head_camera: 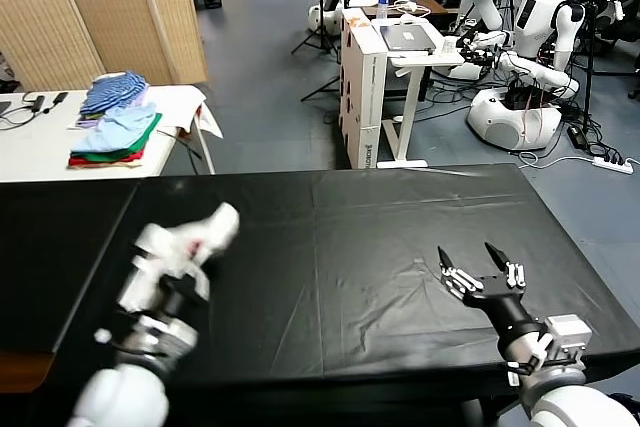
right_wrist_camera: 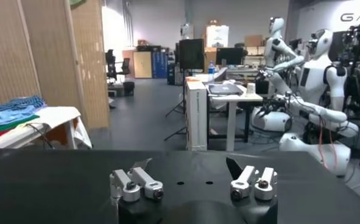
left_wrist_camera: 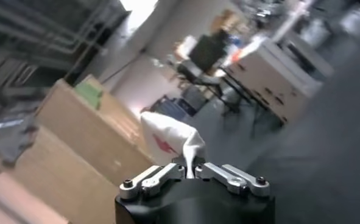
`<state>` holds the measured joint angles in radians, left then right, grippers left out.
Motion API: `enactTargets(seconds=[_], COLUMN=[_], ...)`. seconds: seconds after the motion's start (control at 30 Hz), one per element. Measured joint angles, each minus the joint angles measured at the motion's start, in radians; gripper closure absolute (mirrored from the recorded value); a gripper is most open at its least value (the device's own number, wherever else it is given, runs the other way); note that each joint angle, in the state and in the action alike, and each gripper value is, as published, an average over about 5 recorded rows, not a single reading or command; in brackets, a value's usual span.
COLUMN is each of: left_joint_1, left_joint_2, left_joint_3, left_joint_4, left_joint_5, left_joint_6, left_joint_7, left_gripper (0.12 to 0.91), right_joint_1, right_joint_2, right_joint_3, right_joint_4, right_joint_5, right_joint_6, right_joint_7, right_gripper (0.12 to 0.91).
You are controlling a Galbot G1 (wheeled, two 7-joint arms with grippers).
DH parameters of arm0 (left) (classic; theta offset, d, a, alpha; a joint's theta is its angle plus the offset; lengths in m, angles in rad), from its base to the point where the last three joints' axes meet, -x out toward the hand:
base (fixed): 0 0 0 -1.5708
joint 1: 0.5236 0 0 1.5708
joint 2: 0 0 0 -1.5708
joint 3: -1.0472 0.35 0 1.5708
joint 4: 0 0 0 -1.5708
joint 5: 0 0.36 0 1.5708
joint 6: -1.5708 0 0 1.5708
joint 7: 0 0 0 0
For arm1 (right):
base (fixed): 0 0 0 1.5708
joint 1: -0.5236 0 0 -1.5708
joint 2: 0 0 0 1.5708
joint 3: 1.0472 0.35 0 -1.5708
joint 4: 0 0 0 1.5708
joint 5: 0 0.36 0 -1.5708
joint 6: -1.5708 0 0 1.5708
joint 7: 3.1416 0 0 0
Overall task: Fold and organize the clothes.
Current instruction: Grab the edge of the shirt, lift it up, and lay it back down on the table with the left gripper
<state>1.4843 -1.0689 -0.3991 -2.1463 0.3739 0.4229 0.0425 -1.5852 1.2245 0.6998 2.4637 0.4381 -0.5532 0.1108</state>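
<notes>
My left gripper is holding the white T-shirt. It will let the T-shirt go across the long crease in the middle of the black table (head_camera: 315, 276).
The white T-shirt (head_camera: 212, 228) is bunched into a small wad with a pink-red print showing. My left gripper (head_camera: 186, 265) is shut on it and holds it above the left part of the black table (head_camera: 350, 237). In the left wrist view a strip of the shirt (left_wrist_camera: 167, 141) runs up from between the closed jaws of the left gripper (left_wrist_camera: 190, 170). My right gripper (head_camera: 468, 259) is open and empty, well above the table's right front. The right wrist view shows the right gripper (right_wrist_camera: 187, 167) with its fingers spread wide over the bare black table (right_wrist_camera: 58, 176).
A white side table at the back left carries a stack of blue, green and red folded garments (head_camera: 115, 132). A white cabinet and desk (head_camera: 372, 67) stand behind the table. Other robots (head_camera: 520, 87) stand at the back right.
</notes>
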Motion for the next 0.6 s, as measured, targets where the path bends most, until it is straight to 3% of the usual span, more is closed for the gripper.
enactTargets(seconds=[0.13, 0.3, 0.47, 0.6], left_joint_1=[-0.019, -0.061, -0.134, -0.225], left_joint_2=[-0.016, -0.014, -0.012, -0.024], left_joint_3=[0.112, 0.177, 0.215, 0.247], left_joint_4=[0.032, 0.029, 0.029, 0.051], left_joint_5=[-0.095, -0.261, -0.482, -0.668], left_joint_6=[0.05, 0.142, 0.227, 0.239], left_joint_7=[-0.022, -0.056, -0.139, -0.203], left_gripper=[0.844, 0.844, 0.844, 0.844], right_joint_1=[0.004, 0.009, 0.006, -0.004], right_joint_2=[0.002, 0.012, 0.023, 0.032], right_joint_3=[0.0, -0.01, -0.021, -0.022], right_joint_4=[-0.001, -0.005, -0.005, -0.002], right_joint_5=[0.0, -0.001, -0.01, -0.019], right_joint_6=[-0.001, -0.005, -0.008, -0.008], right_joint_7=[0.001, 0.004, 0.005, 0.005], right_gripper=[0.118, 0.118, 0.118, 0.118])
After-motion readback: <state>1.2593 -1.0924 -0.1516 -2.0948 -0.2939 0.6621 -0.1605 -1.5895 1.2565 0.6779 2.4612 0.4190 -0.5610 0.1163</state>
